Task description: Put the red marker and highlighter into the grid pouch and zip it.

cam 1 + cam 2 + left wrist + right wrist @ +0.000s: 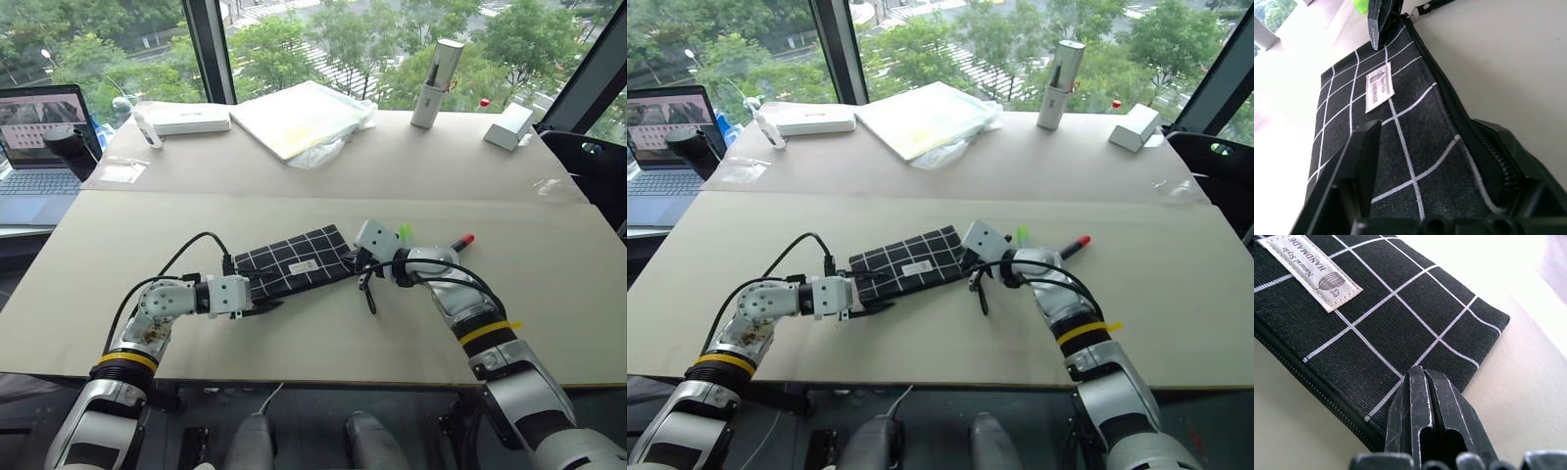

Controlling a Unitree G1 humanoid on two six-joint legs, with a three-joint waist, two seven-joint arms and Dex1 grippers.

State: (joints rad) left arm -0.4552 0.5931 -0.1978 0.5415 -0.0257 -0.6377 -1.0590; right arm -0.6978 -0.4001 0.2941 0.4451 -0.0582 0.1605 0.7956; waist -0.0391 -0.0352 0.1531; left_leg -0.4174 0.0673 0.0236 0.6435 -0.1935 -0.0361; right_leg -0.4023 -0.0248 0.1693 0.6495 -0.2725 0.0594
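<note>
My right fingers sit on the cloth beside the zipper end, so they should back off, take the black pull strap (1434,6) and draw the zipper open.
The grid pouch (294,259) lies flat and slantwise at the middle of the table, label up and its zipper looks closed. My left gripper (257,294) is at the pouch's near left end, its fingers (1359,156) open astride the zipper-side edge, not yet gripping it. At the pouch's right corner, my right gripper (355,259) is shut, its tips (1422,374) resting on the cloth beside the zipper end. The black pull strap (368,292) hangs loose there. Behind the right wrist lie the green highlighter (404,233) and the red marker (462,241).
Along the far half of the table are a white box (191,117), a bagged pad (304,117), a tall silver cylinder (438,83) and a white block (509,125). A laptop (39,147) sits off the left edge.
</note>
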